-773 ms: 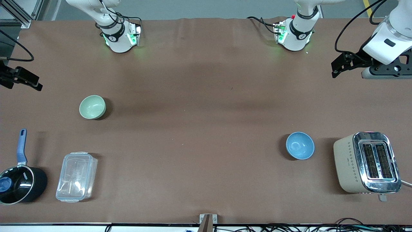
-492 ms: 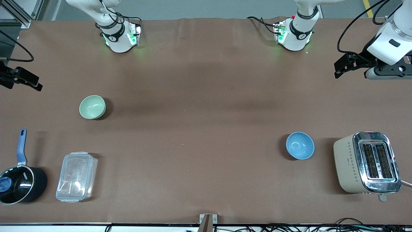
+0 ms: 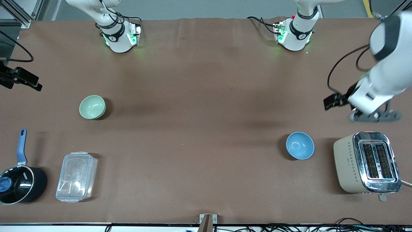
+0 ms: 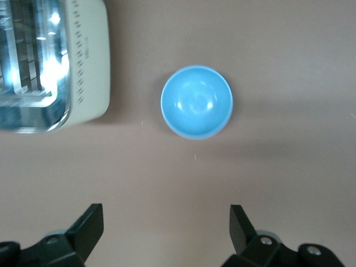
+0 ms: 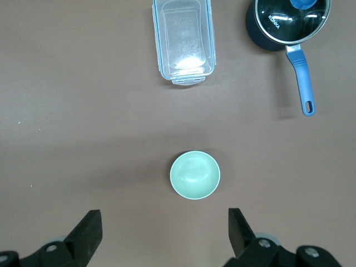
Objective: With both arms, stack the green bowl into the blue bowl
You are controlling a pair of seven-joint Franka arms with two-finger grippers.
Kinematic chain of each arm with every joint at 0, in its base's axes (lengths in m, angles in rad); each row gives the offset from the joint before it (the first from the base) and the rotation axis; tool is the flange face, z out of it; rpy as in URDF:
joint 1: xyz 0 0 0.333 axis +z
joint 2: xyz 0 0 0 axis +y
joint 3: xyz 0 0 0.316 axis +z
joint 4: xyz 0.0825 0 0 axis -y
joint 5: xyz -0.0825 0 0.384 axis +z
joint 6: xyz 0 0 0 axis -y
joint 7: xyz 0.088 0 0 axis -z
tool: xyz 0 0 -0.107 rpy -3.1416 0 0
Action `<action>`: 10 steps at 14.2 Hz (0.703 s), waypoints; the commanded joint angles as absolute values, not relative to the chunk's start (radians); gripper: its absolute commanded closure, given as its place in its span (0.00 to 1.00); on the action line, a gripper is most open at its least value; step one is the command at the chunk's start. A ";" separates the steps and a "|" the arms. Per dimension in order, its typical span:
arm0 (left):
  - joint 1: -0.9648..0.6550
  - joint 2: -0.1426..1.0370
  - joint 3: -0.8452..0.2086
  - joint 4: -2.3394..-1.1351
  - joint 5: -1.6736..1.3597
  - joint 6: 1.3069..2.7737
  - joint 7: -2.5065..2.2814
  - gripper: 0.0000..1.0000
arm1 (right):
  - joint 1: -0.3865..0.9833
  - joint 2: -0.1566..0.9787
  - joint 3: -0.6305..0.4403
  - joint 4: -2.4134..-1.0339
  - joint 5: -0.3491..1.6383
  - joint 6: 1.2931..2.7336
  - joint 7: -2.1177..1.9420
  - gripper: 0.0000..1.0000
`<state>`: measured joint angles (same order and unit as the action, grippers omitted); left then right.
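Observation:
The blue bowl is next for my left gripper, which should go to it and close on the bowl's rim (image 3: 313,142) (image 4: 163,111) on the side facing the toaster.
The pale green bowl (image 3: 92,107) sits upright and empty toward the right arm's end of the table; it also shows in the right wrist view (image 5: 194,175). The blue bowl (image 3: 300,145) sits upright and empty beside the toaster, and shows in the left wrist view (image 4: 196,102). My left gripper (image 3: 332,102) hangs open and empty over bare table, apart from the blue bowl; its own view shows it too (image 4: 165,225). My right gripper (image 3: 32,82) waits open and empty over the table's edge at its own end, apart from the green bowl; its own view shows it too (image 5: 164,225).
A beige and chrome toaster (image 3: 367,162) stands at the left arm's end, next to the blue bowl. A clear plastic container (image 3: 76,176) and a black pot with a blue handle (image 3: 19,183) lie nearer to the front camera than the green bowl.
The left arm has swung away from its base side toward the blue bowl and toaster, with its gripper still open. The right arm and both bowls have not moved.

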<state>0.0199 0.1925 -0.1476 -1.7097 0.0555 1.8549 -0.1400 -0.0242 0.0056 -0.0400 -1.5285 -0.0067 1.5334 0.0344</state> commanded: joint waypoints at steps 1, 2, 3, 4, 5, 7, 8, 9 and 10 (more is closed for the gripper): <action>0.034 0.299 -0.150 -1.723 0.080 1.969 -0.211 0.00 | -0.032 -0.015 -0.035 -1.557 0.008 1.545 0.032 0.01; 0.034 0.336 -0.150 -1.723 0.081 2.003 -0.228 0.00 | -0.035 -0.012 -0.037 -1.559 0.008 1.546 0.031 0.03; 0.034 0.372 -0.150 -1.724 0.081 2.038 -0.233 0.00 | -0.041 -0.003 -0.046 -1.566 0.008 1.546 0.020 0.03; 0.037 0.408 -0.150 -1.723 0.081 2.072 -0.233 0.00 | -0.041 0.011 -0.069 -1.572 0.008 1.548 -0.006 0.03; 0.049 0.444 -0.150 -1.723 0.081 2.121 -0.233 0.00 | -0.043 0.041 -0.080 -1.586 0.011 1.551 -0.029 0.03; 0.055 0.506 -0.150 -1.724 0.081 2.196 -0.233 0.00 | -0.044 0.066 -0.118 -1.675 0.021 1.650 -0.078 0.00; 0.057 0.524 -0.150 -1.724 0.083 2.213 -0.233 0.00 | -0.044 0.064 -0.132 -1.734 0.021 1.702 -0.134 0.00; 0.057 0.538 -0.149 -1.724 0.083 2.230 -0.233 0.01 | -0.048 0.066 -0.153 -1.797 0.028 1.759 -0.161 0.00; 0.057 0.555 -0.147 -1.724 0.095 2.243 -0.233 0.06 | -0.048 0.066 -0.179 -1.868 0.061 1.840 -0.199 0.00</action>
<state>0.0550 0.5343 -0.1455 -1.7318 0.0629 2.2200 -0.2195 -0.0379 0.0931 -0.1465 -1.7266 0.0136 1.7269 -0.1271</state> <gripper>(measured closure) 0.013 0.000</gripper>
